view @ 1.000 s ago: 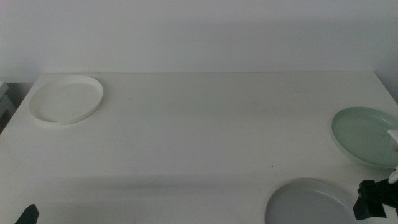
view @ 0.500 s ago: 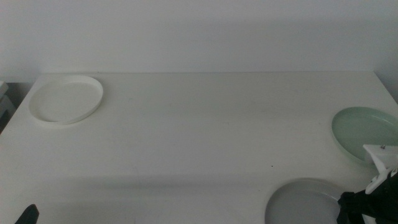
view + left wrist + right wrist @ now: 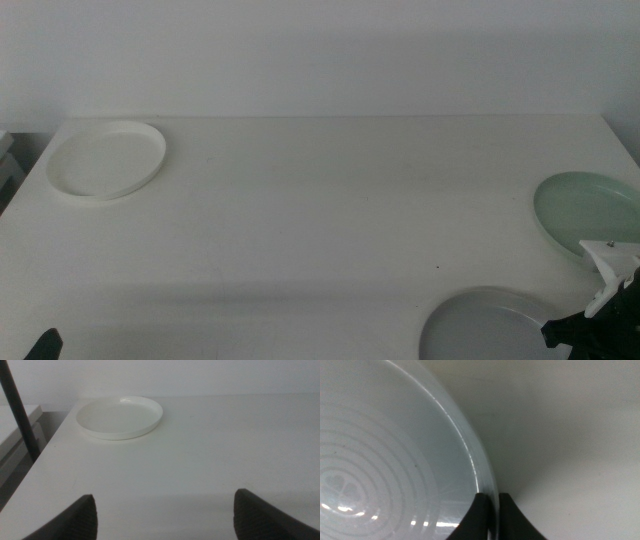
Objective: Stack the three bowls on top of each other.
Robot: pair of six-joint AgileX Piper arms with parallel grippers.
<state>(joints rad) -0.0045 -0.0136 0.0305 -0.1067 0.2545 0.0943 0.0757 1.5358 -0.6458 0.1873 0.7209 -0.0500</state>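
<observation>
Next, my right gripper puts the pale grey bowl, now at the table's front, down and lets go of it on the open table [image 3: 347, 239] between the white and mint green bowls.
The pale grey bowl [image 3: 485, 328] sits at the table's front right. My right gripper [image 3: 562, 330] is at its right rim. In the right wrist view the jaws [image 3: 492, 498] are shut on the thin rim of the grey bowl [image 3: 385, 460]. The mint green bowl [image 3: 588, 212] lies just behind it at the right edge. The white bowl [image 3: 106, 159] lies at the far left, and also shows in the left wrist view [image 3: 120, 416]. My left gripper [image 3: 165, 499] is open and empty, waiting well above the front left corner [image 3: 42, 347].
The white table [image 3: 320, 210] stretches between the bowls. A wall runs behind its far edge. A dark post [image 3: 17, 410] and a low white shelf stand off the table's left side.
My right gripper has moved down and left onto the grey bowl's rim. The grey bowl has shifted slightly to the left. The left arm has not moved.
</observation>
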